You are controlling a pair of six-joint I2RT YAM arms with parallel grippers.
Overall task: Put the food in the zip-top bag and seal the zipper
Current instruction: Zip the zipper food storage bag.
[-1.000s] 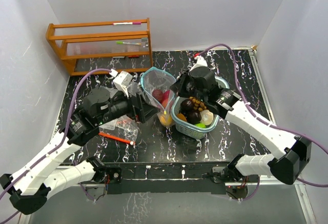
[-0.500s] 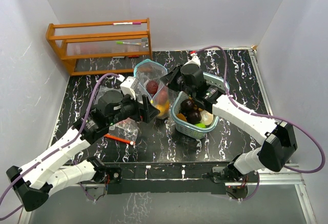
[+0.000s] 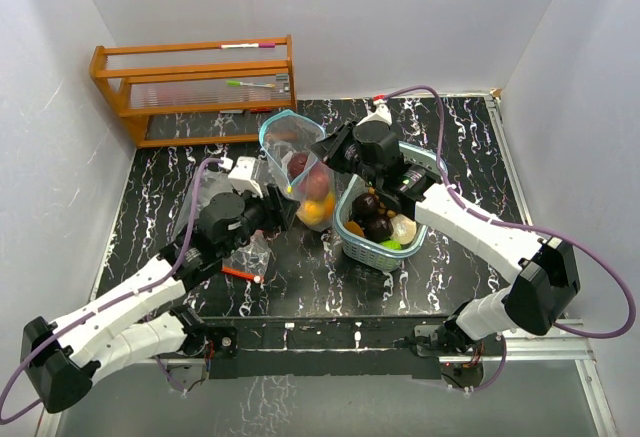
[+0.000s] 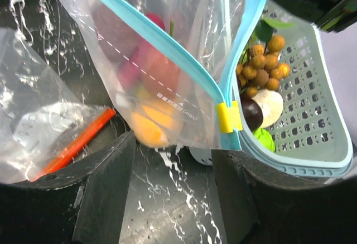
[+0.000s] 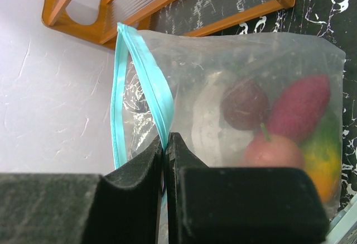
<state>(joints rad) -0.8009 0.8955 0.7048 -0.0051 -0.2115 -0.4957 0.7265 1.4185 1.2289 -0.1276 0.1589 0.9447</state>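
Note:
My right gripper is holding the zipper away from the yellow slider. Next, my left gripper pinches the zipper's near end (image 4: 230, 142) to free my right gripper for the slider.
A clear zip-top bag (image 3: 288, 139) with a teal zipper strip (image 5: 157, 96) hangs upright over the table, its mouth partly open. Inside it lies food (image 5: 279, 127): dark red, magenta, red, orange and yellow-green pieces. My right gripper (image 5: 166, 139) is shut on the zipper strip at the bag's right rim (image 3: 323, 149). The yellow slider (image 4: 228, 116) sits at the zipper's near end. My left gripper (image 4: 173, 168) is open just below the bag's lower corner, with only table between its fingers (image 4: 106, 188). More food (image 4: 259, 65) fills the teal basket (image 4: 315, 135).
A wooden rack (image 3: 195, 87) stands at the back left. A small clear bag (image 4: 39, 115) with an orange-red pen (image 4: 75, 143) lies on the table left of my left gripper. The basket (image 3: 372, 255) stands right beside the hanging bag.
The right gripper carried the bag toward the back left. The left arm came in under the bag's near corner, and its jaws have narrowed.

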